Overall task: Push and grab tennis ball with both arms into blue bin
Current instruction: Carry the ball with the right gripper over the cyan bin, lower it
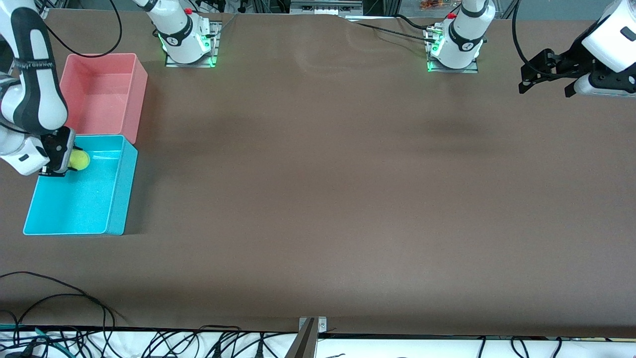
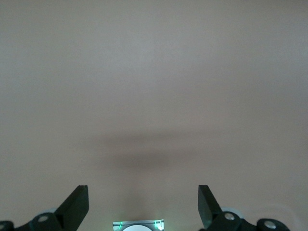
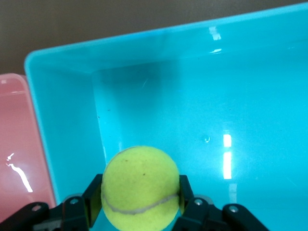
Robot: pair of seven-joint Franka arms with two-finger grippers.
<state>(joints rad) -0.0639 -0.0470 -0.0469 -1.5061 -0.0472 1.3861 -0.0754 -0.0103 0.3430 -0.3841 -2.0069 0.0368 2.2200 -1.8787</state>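
The robot's right gripper is going to release the tennis ball on the blue bin's bottom close to the pink bin (image 1: pixel 90 165) (image 3: pixel 137 170).
The yellow-green tennis ball (image 1: pixel 79 160) (image 3: pixel 140 185) is pinched between the black fingers of my right gripper (image 1: pixel 72 159) (image 3: pixel 140 198). The gripper holds it above the floor of the blue bin (image 1: pixel 123 191) (image 3: pixel 168 96), over the end of the bin that adjoins the pink bin. The blue bin stands at the right arm's end of the table. My left gripper (image 1: pixel 545 90) (image 2: pixel 143 202) hangs open and empty in the air over the bare brown table at the left arm's end, where that arm waits.
A pink bin (image 1: pixel 99 89) (image 3: pixel 14 144) of the same size touches the blue bin, farther from the front camera, and holds nothing. Cables lie along the table's near edge (image 1: pixel 149 343). Both arm bases (image 1: pixel 186 40) (image 1: pixel 454 44) stand at the table's back edge.
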